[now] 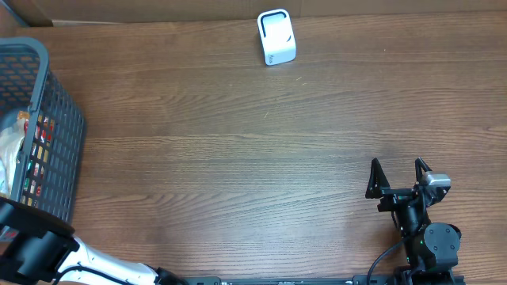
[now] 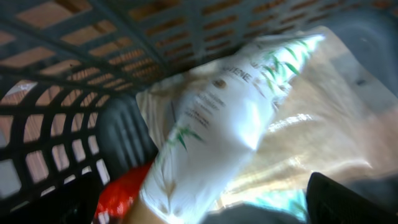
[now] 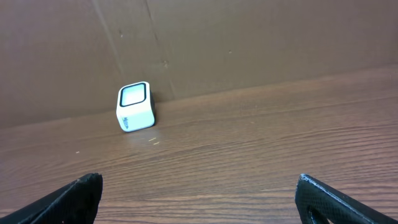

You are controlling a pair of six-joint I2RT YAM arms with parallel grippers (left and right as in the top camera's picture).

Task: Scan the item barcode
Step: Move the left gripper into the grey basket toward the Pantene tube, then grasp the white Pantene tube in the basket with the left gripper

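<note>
The white pack lies at a slant under the open fingers of my left gripper. Next, I turn them to line up with it and grip the white pack's middle (image 2: 205, 117) before I lift it.
In the left wrist view a white pack (image 2: 217, 124) with green leaf print and grey lettering lies slanted inside the black basket (image 2: 93, 37), on top of a crinkled clear bag (image 2: 323, 124) and next to a red item (image 2: 118, 193). My left gripper (image 2: 199, 214) hangs open over the pack's lower end, with one dark finger (image 2: 351, 199) at the lower right; the picture is blurred. No barcode shows. The white scanner (image 1: 276, 37) stands at the table's far edge. My right gripper (image 1: 398, 176) is open above bare table at the near right, facing the scanner (image 3: 135, 107).
The basket (image 1: 59, 127) stands at the table's left edge with several packaged goods inside. My left arm (image 1: 36, 249) reaches up into it from the near left corner. A brown cardboard wall (image 3: 249, 43) runs behind the scanner.
</note>
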